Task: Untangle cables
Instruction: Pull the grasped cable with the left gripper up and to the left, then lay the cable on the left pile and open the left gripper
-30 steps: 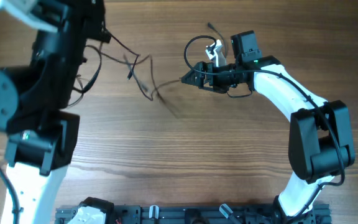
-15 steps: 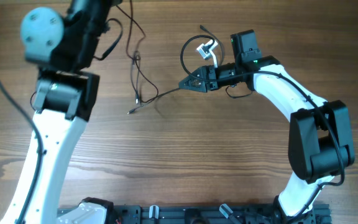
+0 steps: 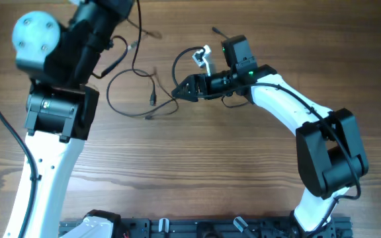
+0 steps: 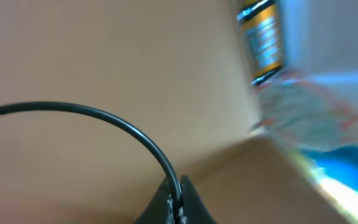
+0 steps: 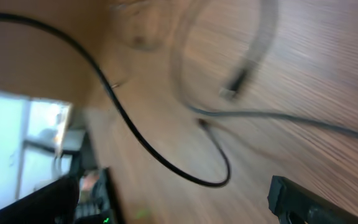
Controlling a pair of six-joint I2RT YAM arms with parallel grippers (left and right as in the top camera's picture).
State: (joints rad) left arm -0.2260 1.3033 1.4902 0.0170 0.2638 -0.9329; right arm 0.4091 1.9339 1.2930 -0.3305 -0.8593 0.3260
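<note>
The black cable will leave my left gripper on the table's wood (image 3: 50,97) beneath its own arm, beside the loose loop.
Several thin black cables (image 3: 114,106) lie at the table's upper middle, forming a loose loop with small plug ends (image 3: 152,99). My left gripper (image 4: 178,202) is shut on one black cable (image 4: 104,117), which arcs up and away to the left in the left wrist view. In the overhead view that gripper is out of frame beyond the top edge. My right gripper (image 3: 179,91) points left at the loop's right end. Its jaws are open in the right wrist view, with a cable (image 5: 166,165) curving over the wood ahead of them. A white part of the gripper sits beside the right wrist.
The large left arm (image 3: 58,112) covers the table's left side. A small plug (image 3: 215,30) lies at the far edge above the right arm. A black rail (image 3: 197,228) runs along the front edge. Bare wood fills the middle and front.
My right gripper has moved left toward the cables. The left arm has shifted and the cables have gone from a hanging strand to a wider loop on the table.
</note>
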